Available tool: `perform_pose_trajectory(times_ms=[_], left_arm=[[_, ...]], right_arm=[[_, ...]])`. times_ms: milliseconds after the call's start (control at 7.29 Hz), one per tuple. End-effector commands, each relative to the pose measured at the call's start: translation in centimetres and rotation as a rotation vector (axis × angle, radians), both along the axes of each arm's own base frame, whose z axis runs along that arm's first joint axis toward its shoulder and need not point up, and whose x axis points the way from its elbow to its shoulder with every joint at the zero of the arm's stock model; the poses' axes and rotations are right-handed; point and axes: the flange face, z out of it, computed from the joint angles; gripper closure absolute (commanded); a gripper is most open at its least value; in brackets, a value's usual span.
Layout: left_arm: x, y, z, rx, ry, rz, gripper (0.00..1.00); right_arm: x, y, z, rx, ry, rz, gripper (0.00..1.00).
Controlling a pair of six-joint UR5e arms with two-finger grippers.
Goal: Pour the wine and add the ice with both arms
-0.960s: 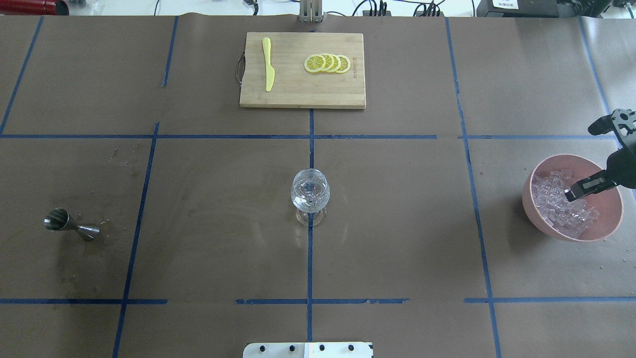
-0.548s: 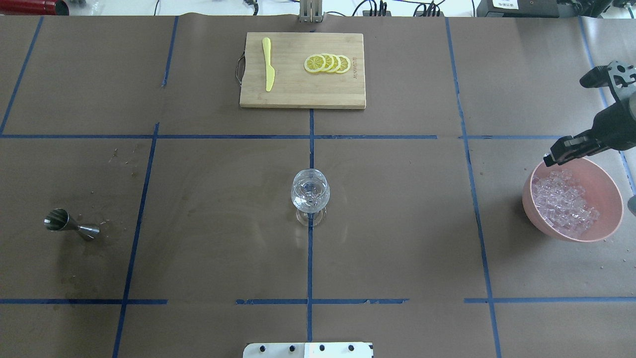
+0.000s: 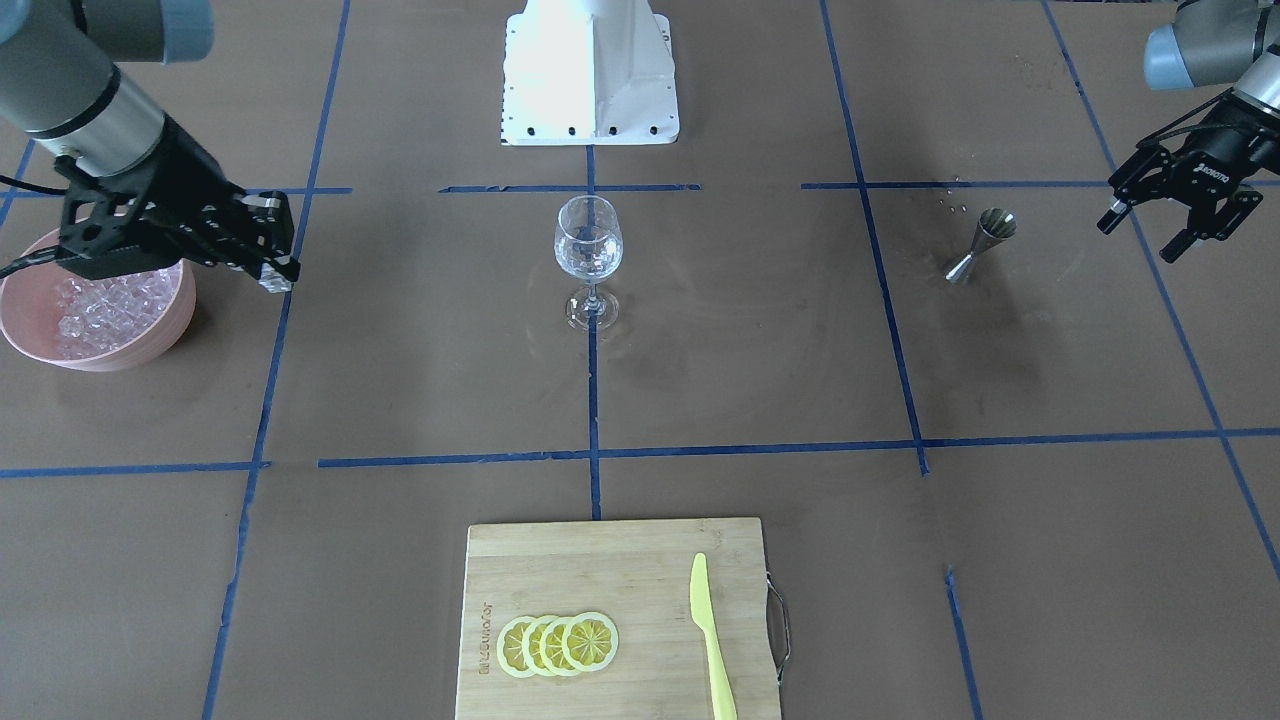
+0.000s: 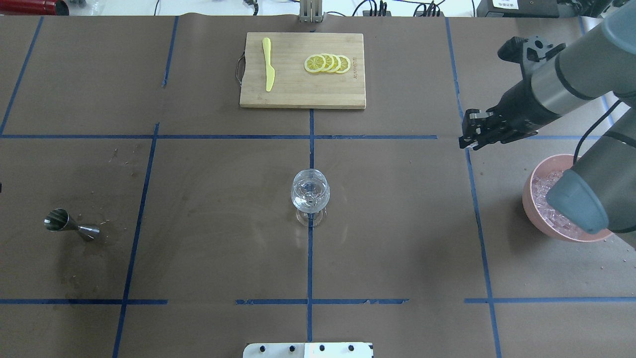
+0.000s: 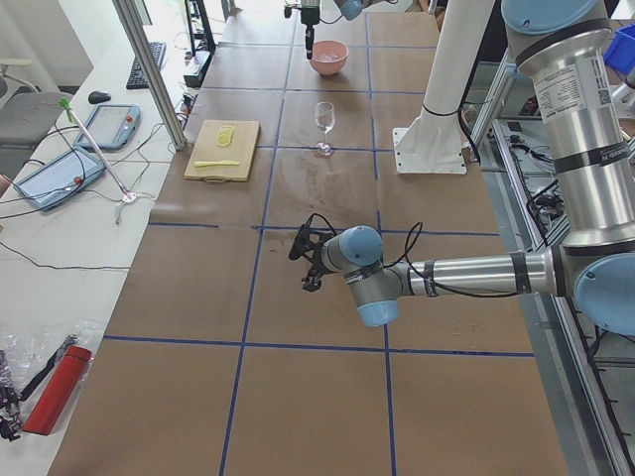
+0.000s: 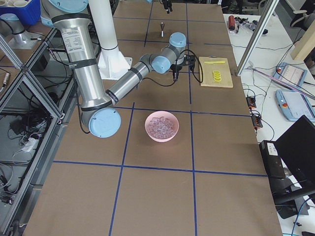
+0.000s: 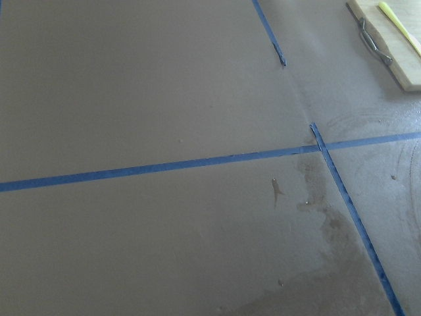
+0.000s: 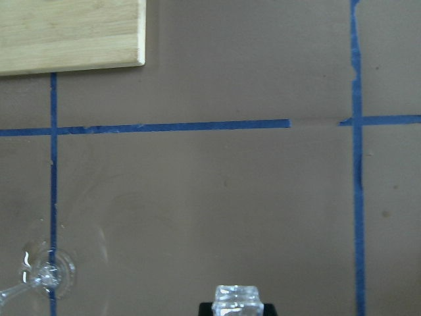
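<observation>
I will open my right gripper and let go of the ice cube, which is still held over the table, inside the rounded bowl of the upright wine glass [image 3: 589,253].
My right gripper [image 4: 470,136] hangs over the table left of and beyond the pink bowl [image 4: 527,201] of ice [image 4: 544,191]. It is shut on one clear ice cube [image 8: 239,297], which shows at the bottom of the right wrist view. The wine glass [image 4: 310,194] stands upright at the table's middle, well to the left of this gripper. Its foot [image 8: 47,273] shows in the right wrist view. My left gripper [image 3: 1145,232] is open and empty, up in the air beside the steel jigger [image 3: 980,243]. It is out of the overhead view.
A wooden cutting board [image 4: 303,94] at the far middle carries lemon slices [image 4: 328,63] and a yellow knife [image 4: 268,64]. The jigger [image 4: 69,224] stands upright at the left. The white robot base [image 3: 590,70] stands at the near edge. My right arm's wrist joint hides part of the bowl in the overhead view.
My right gripper has lifted out of the bowl and moved left and away from it, towards the table's middle, with an ice cube. The glass and jigger have not moved.
</observation>
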Motion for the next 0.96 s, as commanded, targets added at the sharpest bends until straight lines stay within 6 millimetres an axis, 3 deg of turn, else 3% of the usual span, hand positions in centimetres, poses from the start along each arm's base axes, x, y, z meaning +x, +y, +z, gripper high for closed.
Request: perform_pose_trajectory(times_ms=[0,137,411,685,823], left_arm=[[-2.3,-3.5,0.5,0.084,-0.162,0.051,0.0],[-3.9,-5.5,0.1,0.103,-0.215,0.046,0.0],[-3.9,-6.3,0.1,0.047,-0.212,0.081,0.0],[-3.7,-6.5,0.2,-0.037,-0.171,0.138,0.0],[-3.9,-6.6,-0.1,-0.033,-0.17,0.132,0.0]], right_arm=[[-5.1,1.0,-6.7,-0.05,-0.016,0.056,1.0],[-7.7,2.3,-9.3,-0.079,-0.024,0.082,1.0],[-11.4,4.5,-14.1,-0.121,-0.072,0.129,1.0],[-13.3,4.8,-15.7,-0.128,-0.08,0.135,1.0],[-14.9,6.1,-15.6,-0.123,-0.069,0.14,1.0]])
